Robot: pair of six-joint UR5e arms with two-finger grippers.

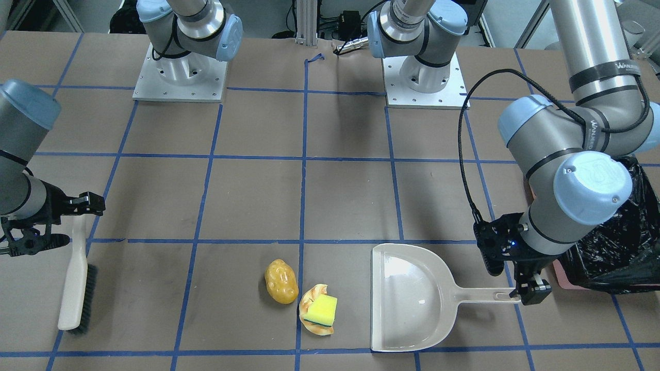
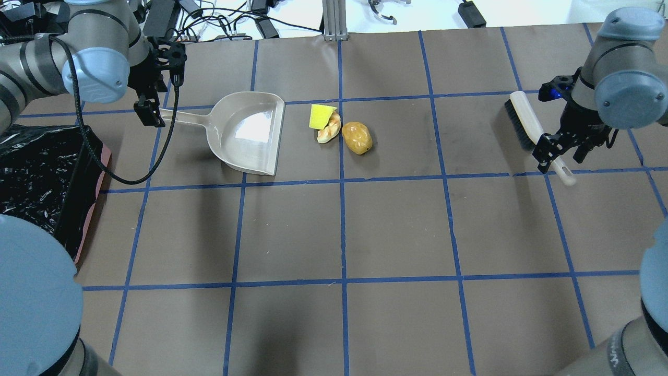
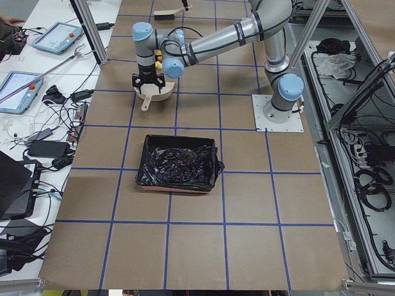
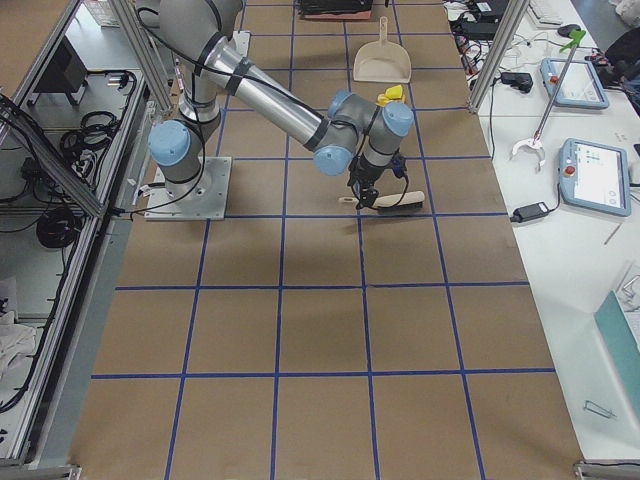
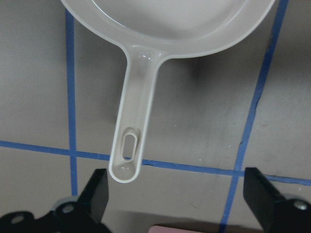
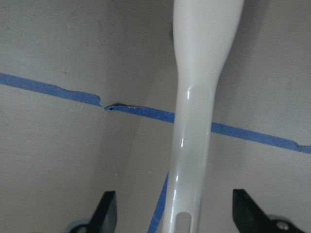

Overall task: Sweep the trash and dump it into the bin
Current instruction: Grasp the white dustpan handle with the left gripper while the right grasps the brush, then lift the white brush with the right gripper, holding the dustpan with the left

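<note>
I should move my left gripper to the beige dustpan next and close it on its handle at the long hole (image 1: 500, 294) (image 5: 129, 145) near the handle's end.
The trash lies together on the table: a glossy yellow-brown potato shape (image 1: 281, 281) (image 2: 357, 138), and a yellow-green sponge block (image 1: 322, 308) (image 2: 321, 116) resting on a bread-like piece (image 1: 312, 322) (image 2: 330, 131). A beige dustpan (image 1: 412, 299) (image 2: 250, 133) lies flat beside them, its mouth toward them. My left gripper (image 2: 148, 112) (image 5: 177, 189) is open, its fingers either side of the dustpan handle's end (image 5: 127, 155). My right gripper (image 2: 561, 150) (image 6: 177, 213) is open and straddles the handle of a white brush (image 2: 524, 122) (image 1: 77, 288). The bin (image 2: 36, 172) (image 3: 179, 163), lined with black plastic, stands by the left arm.
The table is brown paper with a blue tape grid. Both arm bases (image 1: 180, 77) (image 1: 425, 77) are bolted on at the robot's side. Cables and tablets lie beyond the table's far edge (image 2: 334, 32).
</note>
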